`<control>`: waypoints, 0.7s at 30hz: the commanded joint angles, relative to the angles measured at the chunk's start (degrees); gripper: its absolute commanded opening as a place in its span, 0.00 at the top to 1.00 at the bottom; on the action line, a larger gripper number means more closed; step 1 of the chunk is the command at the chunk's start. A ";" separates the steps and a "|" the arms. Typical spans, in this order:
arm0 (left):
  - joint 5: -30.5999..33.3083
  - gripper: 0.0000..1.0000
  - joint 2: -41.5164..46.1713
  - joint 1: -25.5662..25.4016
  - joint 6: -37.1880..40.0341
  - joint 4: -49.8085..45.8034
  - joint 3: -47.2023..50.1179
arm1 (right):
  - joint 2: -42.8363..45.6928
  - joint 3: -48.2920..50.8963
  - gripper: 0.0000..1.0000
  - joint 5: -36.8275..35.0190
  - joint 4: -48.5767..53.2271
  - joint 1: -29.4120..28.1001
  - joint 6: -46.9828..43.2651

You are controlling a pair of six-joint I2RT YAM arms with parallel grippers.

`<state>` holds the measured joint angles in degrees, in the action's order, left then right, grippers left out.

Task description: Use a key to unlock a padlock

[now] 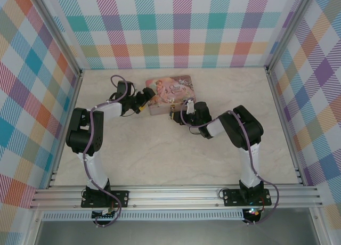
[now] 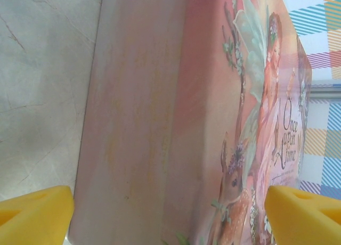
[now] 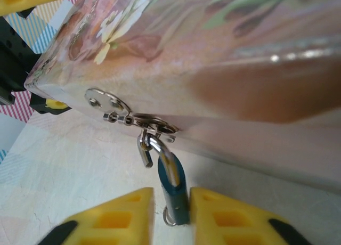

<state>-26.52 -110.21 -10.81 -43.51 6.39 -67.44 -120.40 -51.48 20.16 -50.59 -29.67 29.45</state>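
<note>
My right gripper needs to open, since the open shackle still hooks through the hasp, and then retake the padlock body (image 3: 174, 184) once my left gripper turns the tin.
The blue padlock (image 3: 175, 194) hangs by its silvery shackle (image 3: 160, 149) from the hasp (image 3: 133, 120) on the front wall of the pink tin (image 3: 213, 58). One shackle leg ends free beside the body. My right gripper (image 3: 171, 202) is shut on the padlock body, the right pad touching it and only a sliver of gap at the left pad. A thin silvery ring (image 3: 168, 219) pokes out under the body; the key itself is hidden. My left gripper (image 1: 143, 102) stands open at the tin (image 2: 160, 122)'s (image 1: 170, 93) left end.
The tin lies at the back middle of the pale table (image 1: 160, 154). Checkered walls (image 1: 181, 26) enclose the table on three sides. Both arms reach inward toward the tin, the right gripper (image 1: 178, 116) at its front wall.
</note>
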 commanded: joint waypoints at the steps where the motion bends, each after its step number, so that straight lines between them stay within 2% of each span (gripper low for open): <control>1: -0.20 0.08 0.34 -0.62 0.31 1.07 -0.34 | 0.31 2.19 0.81 0.07 2.23 -0.30 2.56; 4: 0.07 0.08 1.13 -0.77 0.38 1.34 0.84 | 2.15 3.35 0.86 -1.46 2.29 -0.14 2.54; 10: 0.59 0.08 3.54 -1.41 0.88 1.69 3.16 | 3.68 3.69 0.86 -1.73 2.00 0.46 4.90; 15: 1.14 0.08 4.81 -1.58 0.72 1.89 4.42 | 3.38 3.94 0.71 -1.04 0.63 1.12 4.69; 21: 0.07 0.08 3.96 -1.98 -0.18 2.70 4.01 | 1.49 3.57 0.60 1.29 -2.43 1.55 5.38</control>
<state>-25.93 -107.44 -11.90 -43.51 8.10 -63.44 -118.13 -48.10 20.58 -51.42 -28.62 34.33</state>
